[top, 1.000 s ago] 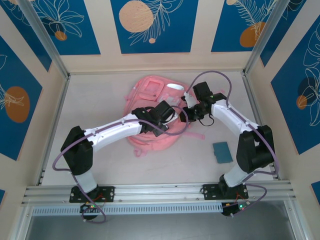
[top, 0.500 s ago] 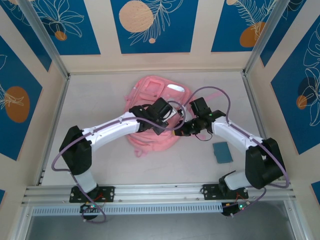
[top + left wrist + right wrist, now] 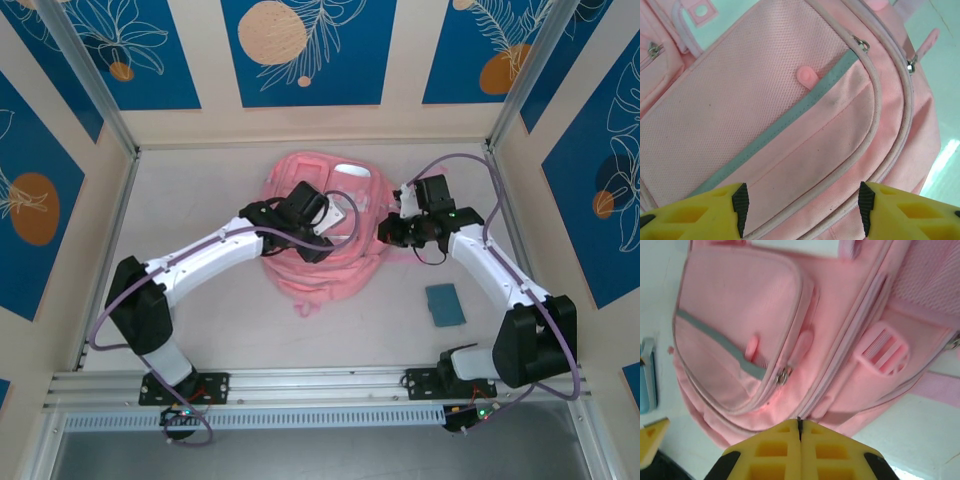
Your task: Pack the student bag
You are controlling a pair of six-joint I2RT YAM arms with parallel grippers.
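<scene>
The bag lies loose with the robot's right gripper at its zipper seam, so the left gripper should pinch the front pocket's piped edge (image 3: 806, 201) to hold the bag steady.
The student bag (image 3: 325, 275) is a pink backpack lying flat in the middle of the table, front pocket up. My left gripper (image 3: 338, 225) hovers over it, open, and its yellow fingers (image 3: 700, 212) straddle the pocket's piped edge without touching; the bag (image 3: 765, 95) shows a grey strip and metal zipper pulls. My right gripper (image 3: 390, 232) sits at the bag's right side, shut. Its closed tips (image 3: 800, 422) press against a zipper seam of the bag (image 3: 740, 310); I cannot tell whether they pinch anything.
A small teal flat item (image 3: 445, 303) lies on the table right of the bag, its edge also showing as a blue edge (image 3: 647, 375). Aluminium posts and walls bound the table on three sides.
The left gripper went from shut to open and moved toward the bag's upper part. The right gripper swung rightward, and the bag's right side shifted right with it.
</scene>
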